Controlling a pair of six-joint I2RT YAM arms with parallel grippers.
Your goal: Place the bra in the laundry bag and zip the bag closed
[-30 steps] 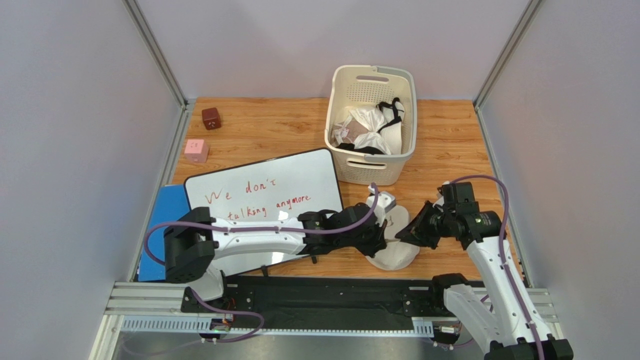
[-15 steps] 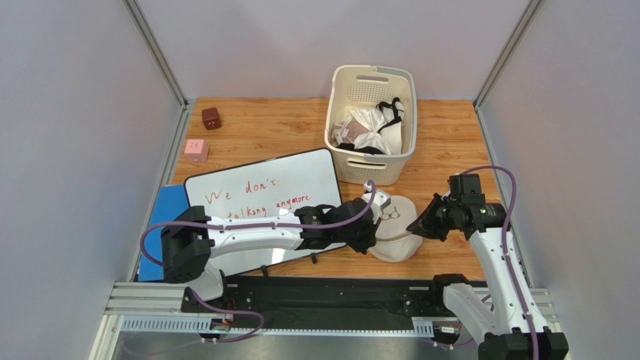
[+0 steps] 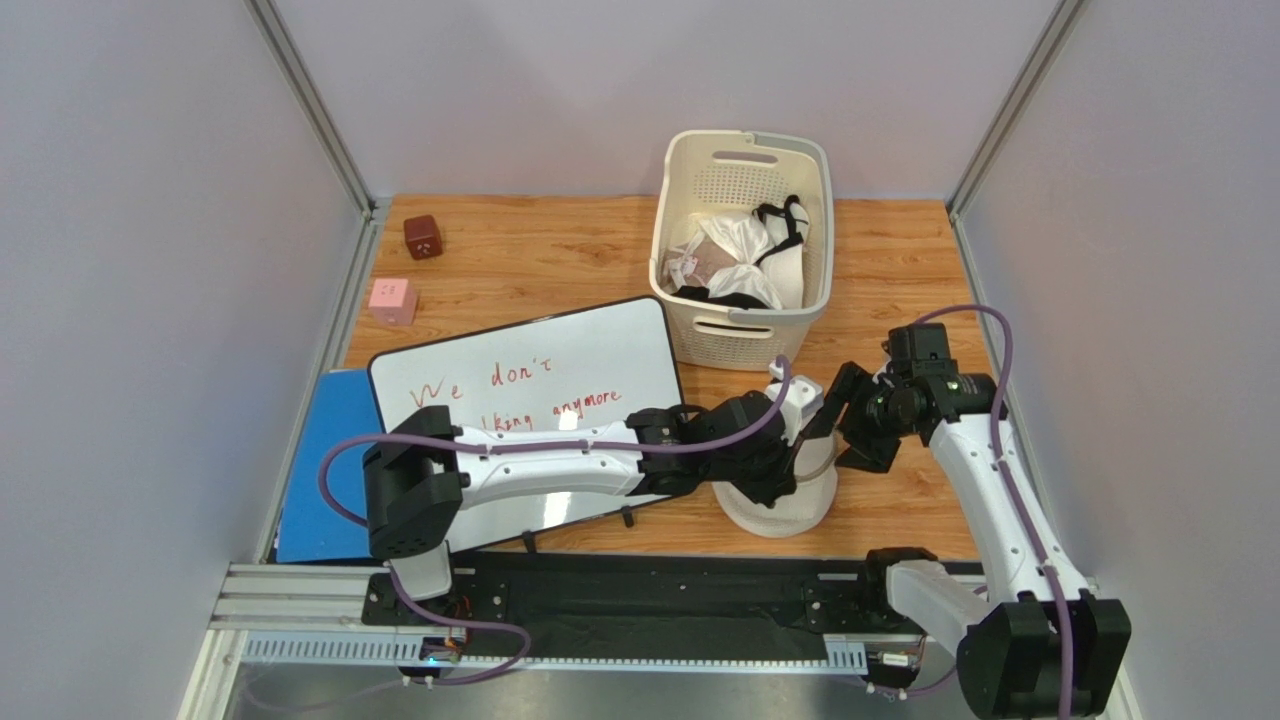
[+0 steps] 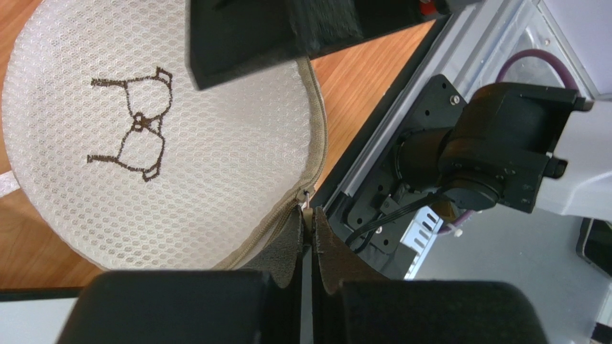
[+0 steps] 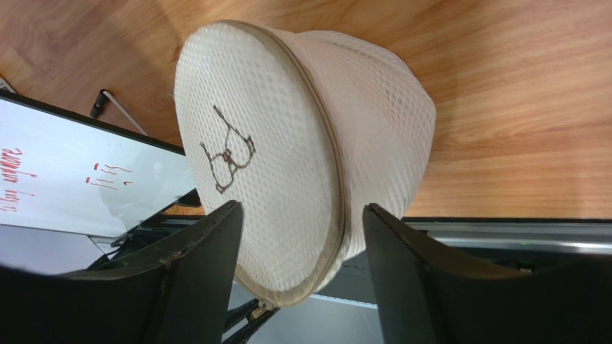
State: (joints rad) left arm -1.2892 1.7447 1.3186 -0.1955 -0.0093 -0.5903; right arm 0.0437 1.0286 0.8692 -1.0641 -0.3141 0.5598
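The zipper pull is in my left gripper but the laundry bag's rim stands free, so my right gripper needs to grip the rim [image 4: 314,174] next to the pull before zipping.
The laundry bag [image 3: 769,510] is a round cream mesh pouch with a brown bra emblem [image 4: 136,125], lying on the wood near the front rail. My left gripper [image 3: 781,477] reaches over it. In the left wrist view its fingers are shut on the small zipper pull [image 4: 307,209] at the bag's rim. My right gripper [image 5: 302,215] stands open, one finger on each side of the bag [image 5: 302,165], not pressing it. The zipper rim [image 5: 327,150] looks parted on one side of the pull. The bra is hidden.
A cream slatted basket [image 3: 736,333] holding white cloth and a black-strapped garment stands behind the bag. To the left, a whiteboard [image 3: 526,393] with red writing lies on a blue sheet [image 3: 323,450]. A pink cube [image 3: 392,300] and a brown cube [image 3: 422,236] sit far left. The rail [image 3: 646,593] runs along the front.
The right gripper was shut at the bag's right edge and has opened. The left gripper has moved right along the bag's rim with the zipper pull, and the bag has shifted under it.
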